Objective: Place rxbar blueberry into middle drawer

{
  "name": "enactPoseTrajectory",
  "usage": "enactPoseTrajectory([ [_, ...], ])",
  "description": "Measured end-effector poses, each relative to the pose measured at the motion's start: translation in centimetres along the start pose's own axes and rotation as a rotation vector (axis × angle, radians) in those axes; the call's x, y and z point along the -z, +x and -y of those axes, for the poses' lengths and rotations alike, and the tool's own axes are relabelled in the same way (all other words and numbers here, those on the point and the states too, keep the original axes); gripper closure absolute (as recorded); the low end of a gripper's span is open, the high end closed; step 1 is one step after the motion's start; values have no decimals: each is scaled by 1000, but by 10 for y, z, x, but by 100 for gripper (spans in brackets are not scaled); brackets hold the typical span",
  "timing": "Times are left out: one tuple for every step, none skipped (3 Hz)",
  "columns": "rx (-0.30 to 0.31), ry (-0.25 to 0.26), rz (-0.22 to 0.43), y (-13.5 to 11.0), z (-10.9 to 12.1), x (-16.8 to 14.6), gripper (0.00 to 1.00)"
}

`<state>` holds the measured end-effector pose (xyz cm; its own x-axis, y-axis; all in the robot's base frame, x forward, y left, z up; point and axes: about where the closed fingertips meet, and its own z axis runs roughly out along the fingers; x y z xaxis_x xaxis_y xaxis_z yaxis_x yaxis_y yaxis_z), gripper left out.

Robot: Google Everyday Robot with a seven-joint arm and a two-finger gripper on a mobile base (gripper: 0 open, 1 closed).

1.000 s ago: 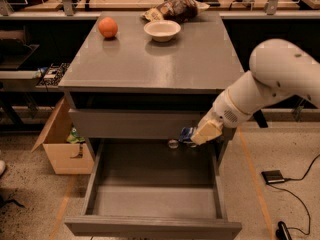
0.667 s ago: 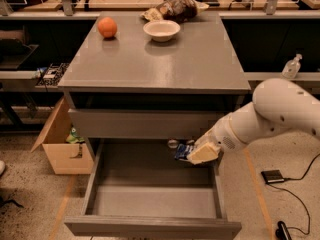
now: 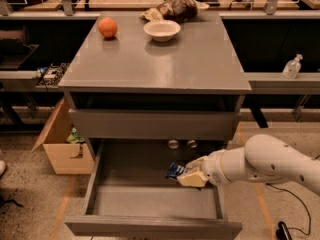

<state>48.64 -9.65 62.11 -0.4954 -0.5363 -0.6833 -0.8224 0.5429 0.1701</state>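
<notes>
The robot's gripper will let go of the rxbar blueberry near the centre of the open middle drawer's grey bottom (image 3: 163,184).
The rxbar blueberry (image 3: 175,170), a small dark blue wrapped bar, is held in my gripper (image 3: 188,175), which is shut on its right end. The gripper's tan fingers (image 3: 194,179) and white arm (image 3: 270,165) reach in from the right. The bar hangs just above the floor of the pulled-out grey middle drawer (image 3: 150,227), in its back right part. I cannot tell whether the bar touches the drawer floor. The drawer front above it (image 3: 150,125) is closed.
On the cabinet top (image 3: 165,64) stand an orange (image 3: 107,27), a white bowl (image 3: 161,30) and a brown snack bag (image 3: 175,8). A cardboard box (image 3: 62,144) sits on the floor left of the cabinet. A sanitizer bottle (image 3: 292,66) stands on the right shelf.
My arm has dropped from the height of the closed drawer front down into the open drawer, carrying the blue bar lower and slightly left.
</notes>
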Motion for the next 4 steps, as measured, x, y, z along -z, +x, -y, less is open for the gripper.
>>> enactPoseTrajectory([
  [-33, 58, 46, 16, 16, -32, 100],
  [-63, 86, 76, 28, 34, -65, 100],
  [-93, 75, 75, 41, 44, -101, 100],
  [-132, 54, 68, 57, 52, -136, 100],
])
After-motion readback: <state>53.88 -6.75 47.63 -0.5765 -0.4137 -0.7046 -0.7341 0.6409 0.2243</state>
